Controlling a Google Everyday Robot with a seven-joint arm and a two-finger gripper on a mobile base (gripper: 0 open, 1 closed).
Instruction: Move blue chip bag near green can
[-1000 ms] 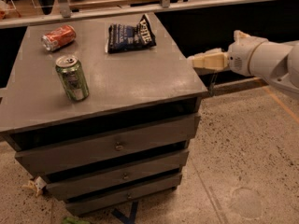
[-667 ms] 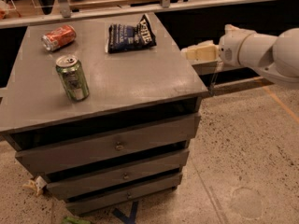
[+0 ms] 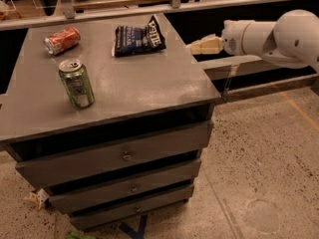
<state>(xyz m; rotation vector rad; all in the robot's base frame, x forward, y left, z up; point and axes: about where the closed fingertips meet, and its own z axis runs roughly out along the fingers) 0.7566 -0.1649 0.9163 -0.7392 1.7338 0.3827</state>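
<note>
I should grip the end of the blue chip bag (image 3: 158, 38) farthest from the red-orange soda can.
The blue chip bag (image 3: 138, 36) lies crumpled at the back of the grey cabinet top (image 3: 129, 88), right of centre. The green can (image 3: 77, 83) stands upright on the left front part of the top, well apart from the bag. My gripper (image 3: 195, 46) reaches in from the right on a white arm (image 3: 276, 36). It hovers just past the cabinet's right edge, level with the bag and a short way to its right. It holds nothing.
A red-orange soda can (image 3: 61, 40) lies on its side at the back left of the top. The cabinet has three drawers (image 3: 124, 156). A rail and ledge (image 3: 169, 4) run behind it. Speckled floor (image 3: 264, 158) lies to the right.
My gripper and arm have moved left and farther back, from beside the cabinet's right edge toward the chip bag. The bag and both cans have not moved.
</note>
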